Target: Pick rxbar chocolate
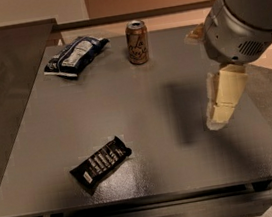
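My gripper is to close on the rxbar chocolate's far end (116,149), the one nearer the brown drink can, so the bar's near end stays sticking out.
The rxbar chocolate (101,164) is a small flat black wrapper with white text. It lies at an angle near the front left of the grey table (140,105). My gripper (221,106) hangs above the right side of the table, well to the right of the bar and apart from it. It holds nothing. Its cream-coloured fingers (225,98) point down under the grey wrist housing (237,35).
A brown drink can (137,42) stands upright at the back centre of the table. A puffy dark-blue-and-white snack bag (74,56) lies at the back left. A darker counter (1,84) adjoins the table on the left. Floor lies past the right edge.
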`<state>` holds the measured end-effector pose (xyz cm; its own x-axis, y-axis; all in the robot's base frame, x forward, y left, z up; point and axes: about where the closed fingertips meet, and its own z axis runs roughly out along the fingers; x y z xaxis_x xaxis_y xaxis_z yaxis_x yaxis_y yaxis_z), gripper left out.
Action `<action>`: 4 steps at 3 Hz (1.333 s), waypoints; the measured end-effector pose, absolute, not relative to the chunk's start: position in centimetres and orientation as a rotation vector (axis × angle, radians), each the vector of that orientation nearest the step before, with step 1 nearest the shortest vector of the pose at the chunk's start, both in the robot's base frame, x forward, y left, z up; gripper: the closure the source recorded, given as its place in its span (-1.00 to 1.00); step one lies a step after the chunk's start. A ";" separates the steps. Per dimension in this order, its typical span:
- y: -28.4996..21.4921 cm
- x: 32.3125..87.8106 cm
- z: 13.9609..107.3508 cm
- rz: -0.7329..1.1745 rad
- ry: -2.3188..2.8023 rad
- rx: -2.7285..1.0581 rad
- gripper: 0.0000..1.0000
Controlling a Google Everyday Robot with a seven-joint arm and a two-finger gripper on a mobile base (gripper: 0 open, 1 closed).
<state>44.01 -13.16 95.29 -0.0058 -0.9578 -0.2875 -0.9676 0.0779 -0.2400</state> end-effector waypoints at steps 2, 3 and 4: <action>-6.2 44.2 91.1 0.149 1.851 -2.113 -1.00; -3.1 43.6 89.0 0.206 1.775 -2.211 -1.00; -0.5 42.7 87.3 0.257 1.712 -2.287 -1.00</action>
